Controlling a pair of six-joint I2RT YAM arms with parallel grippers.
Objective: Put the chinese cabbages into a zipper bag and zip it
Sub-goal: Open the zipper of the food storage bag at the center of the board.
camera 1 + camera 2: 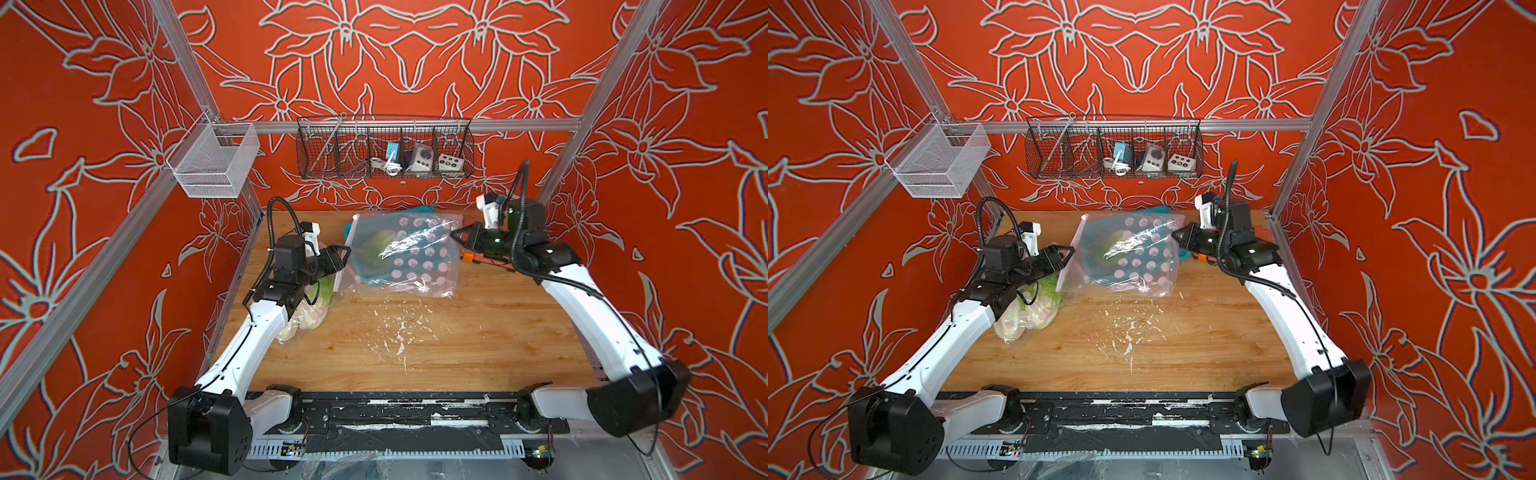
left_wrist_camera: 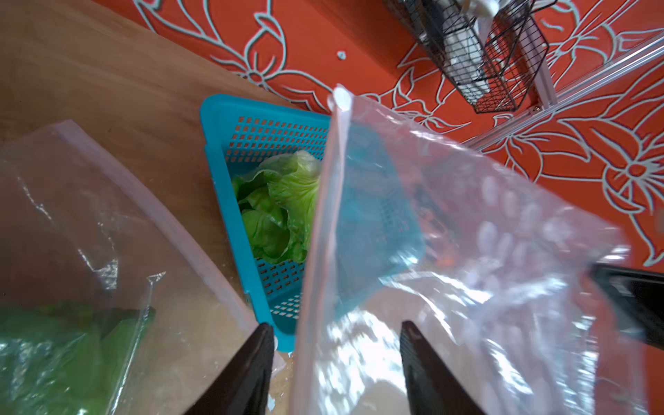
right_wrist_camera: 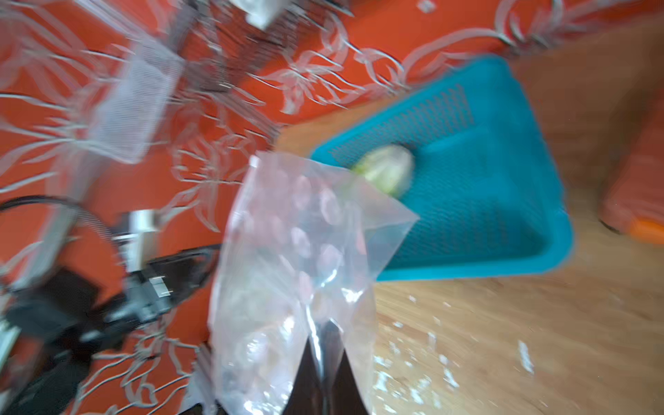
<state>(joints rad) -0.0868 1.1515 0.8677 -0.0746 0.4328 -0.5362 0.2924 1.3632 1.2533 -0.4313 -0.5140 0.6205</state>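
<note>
The robot's right gripper should release the clear zipper bag over the table (image 3: 529, 314) near the right end of the teal basket, by the red tool case.
A clear zipper bag (image 1: 415, 253) with pink dots hangs spread over the teal basket (image 1: 419, 210). My right gripper (image 1: 457, 237) is shut on the bag's far corner (image 3: 325, 334). My left gripper (image 2: 336, 325) is open, and the bag's zipper edge (image 2: 323, 215) runs between its fingers (image 2: 264, 334) without being pinched. One chinese cabbage (image 2: 280, 208) lies in the basket (image 2: 222, 143), showing dimly through the bag in both top views. A second clear bag (image 1: 307, 311) holding green and white cabbages lies on the table under my left arm.
The wooden table (image 1: 457, 353) carries white flakes (image 1: 395, 328) in its middle. An orange object (image 1: 473, 257) sits beneath my right gripper. A black wire basket (image 1: 384, 151) hangs on the back rail and a white mesh basket (image 1: 214, 160) on the left side rail.
</note>
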